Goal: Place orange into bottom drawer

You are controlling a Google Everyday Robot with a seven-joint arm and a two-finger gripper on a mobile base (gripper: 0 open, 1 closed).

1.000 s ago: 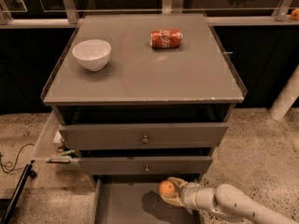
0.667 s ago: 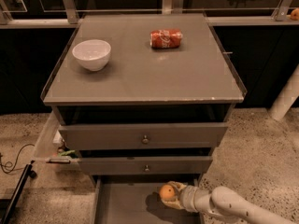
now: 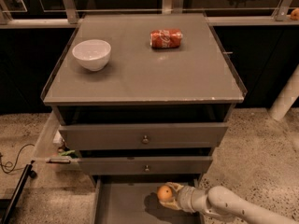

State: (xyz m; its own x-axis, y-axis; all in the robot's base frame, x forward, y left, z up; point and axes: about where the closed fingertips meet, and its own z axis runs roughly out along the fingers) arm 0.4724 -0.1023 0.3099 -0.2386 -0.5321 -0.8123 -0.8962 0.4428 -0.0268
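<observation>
The orange is to go on the bottom drawer's grey bottom. Next, my gripper lets go of it there, around its shadow (image 3: 157, 204), roughly midway between the sides.
The orange (image 3: 164, 193) is small and round, held in my gripper (image 3: 170, 195) just above the floor of the bottom drawer (image 3: 122, 204). That drawer is pulled out at the foot of the grey cabinet, with a flat grey floor and low walls. My white arm (image 3: 224, 204) reaches in from the lower right. The gripper is shut on the orange, whose shadow lies on the drawer floor below it.
A white bowl (image 3: 91, 54) and a red soda can (image 3: 166, 38) lying on its side sit on the cabinet top (image 3: 145, 73). Two upper drawers with small knobs (image 3: 145, 139) are shut. A shelf with small items (image 3: 58, 148) hangs on the cabinet's left. A black cable (image 3: 9, 164) lies on the floor.
My gripper has lowered slightly with the orange and shifted a little to the left over the bottom drawer. Nothing else has moved.
</observation>
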